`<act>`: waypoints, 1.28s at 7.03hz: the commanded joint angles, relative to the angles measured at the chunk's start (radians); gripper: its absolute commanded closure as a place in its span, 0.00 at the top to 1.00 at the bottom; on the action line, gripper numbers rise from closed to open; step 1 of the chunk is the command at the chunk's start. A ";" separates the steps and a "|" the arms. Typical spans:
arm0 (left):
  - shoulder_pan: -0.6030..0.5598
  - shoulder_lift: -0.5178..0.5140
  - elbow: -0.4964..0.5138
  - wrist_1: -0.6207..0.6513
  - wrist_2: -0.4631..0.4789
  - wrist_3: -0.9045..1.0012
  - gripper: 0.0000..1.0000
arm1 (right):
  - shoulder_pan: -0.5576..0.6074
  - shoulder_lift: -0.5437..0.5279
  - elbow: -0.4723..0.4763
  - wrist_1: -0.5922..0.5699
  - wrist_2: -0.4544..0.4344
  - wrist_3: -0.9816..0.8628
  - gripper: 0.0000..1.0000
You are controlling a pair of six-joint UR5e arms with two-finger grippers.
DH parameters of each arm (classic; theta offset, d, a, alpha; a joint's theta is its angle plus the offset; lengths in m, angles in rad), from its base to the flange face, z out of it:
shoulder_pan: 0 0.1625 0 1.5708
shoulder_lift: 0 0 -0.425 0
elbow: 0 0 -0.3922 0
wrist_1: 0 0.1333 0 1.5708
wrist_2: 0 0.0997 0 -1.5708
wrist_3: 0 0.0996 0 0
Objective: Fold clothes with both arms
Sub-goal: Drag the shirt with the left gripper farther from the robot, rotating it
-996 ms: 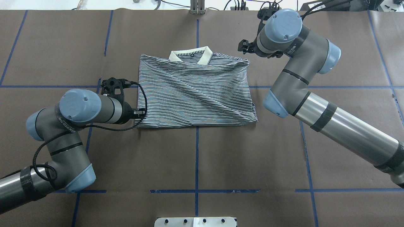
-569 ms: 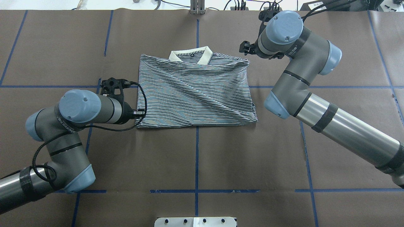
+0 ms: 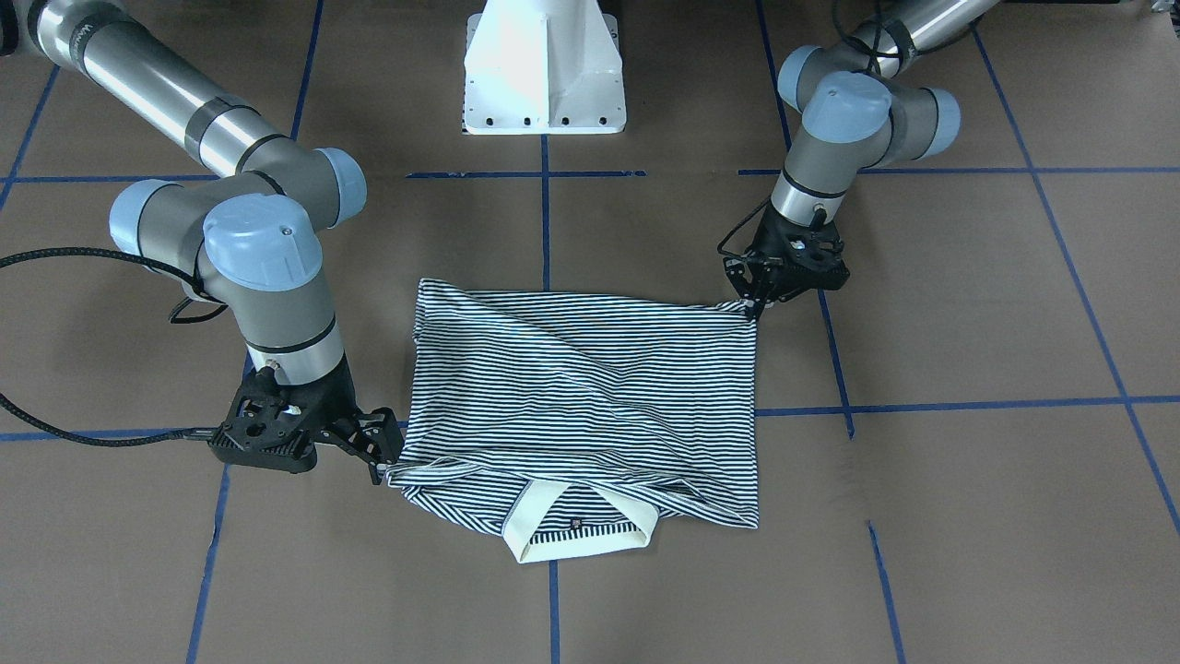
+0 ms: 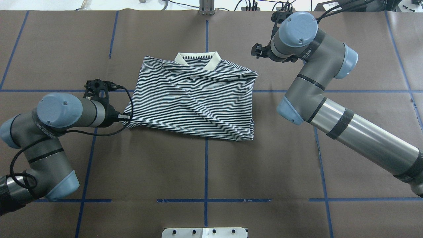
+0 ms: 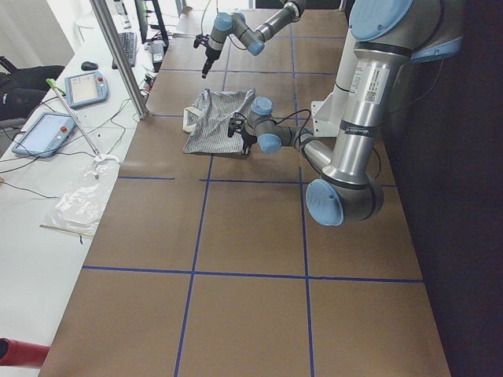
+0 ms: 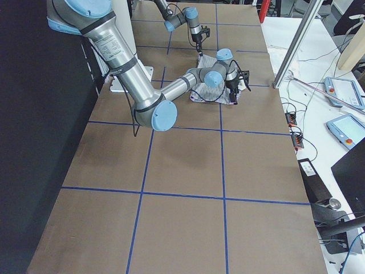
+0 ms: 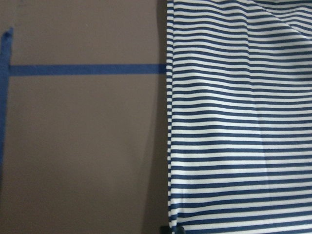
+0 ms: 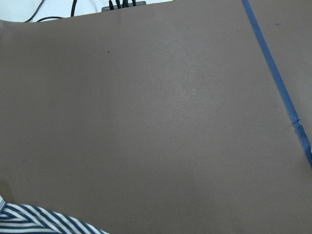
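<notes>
The robot's left gripper needs to release the corner of the striped polo shirt on the brown table (image 3: 914,596) beside the detached piece of blue tape. That corner is now low over the table.
The striped polo shirt (image 4: 195,96) lies folded and skewed on the brown table, cream collar (image 4: 198,59) at the far edge. My left gripper (image 4: 125,116) is shut on its near left corner, low over the table; it also shows in the front view (image 3: 749,304). The left wrist view shows the shirt's striped edge (image 7: 234,122). My right gripper (image 3: 381,452) is beside the shirt's far right corner and looks open and empty; it also shows from overhead (image 4: 255,52). The right wrist view shows only a scrap of shirt (image 8: 29,217).
The white pedestal base (image 3: 544,74) stands at the robot's edge of the table. Blue tape lines (image 4: 205,172) cross the brown cover. A metal post (image 4: 206,8) and cables (image 4: 248,5) sit at the far edge. Handheld control tablets (image 5: 82,86) lie on a side bench.
My left gripper has moved left with the shirt's near left corner. The shirt slid left and turned askew. My right gripper shifted only slightly.
</notes>
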 commanded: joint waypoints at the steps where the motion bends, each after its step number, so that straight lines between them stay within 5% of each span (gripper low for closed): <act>1: -0.167 -0.058 0.162 -0.011 0.028 0.169 0.00 | 0.000 -0.001 -0.005 0.000 -0.001 0.001 1.00; 3: -0.310 -0.270 0.494 -0.140 0.028 0.255 0.00 | -0.001 -0.004 -0.003 0.002 -0.004 0.001 1.00; 6: -0.325 -0.572 1.003 -0.370 0.137 0.257 0.00 | -0.002 -0.007 0.008 0.002 -0.007 0.013 1.00; 7: -0.330 -0.564 0.997 -0.386 0.133 0.260 0.09 | -0.005 -0.005 0.008 0.002 -0.007 0.017 1.00; 8: -0.336 -0.523 0.939 -0.386 0.127 0.339 0.99 | -0.021 0.006 0.005 0.003 -0.007 0.020 1.00; 9: -0.383 -0.470 0.855 -0.383 0.087 0.488 1.00 | -0.037 0.016 0.003 0.003 -0.019 0.033 1.00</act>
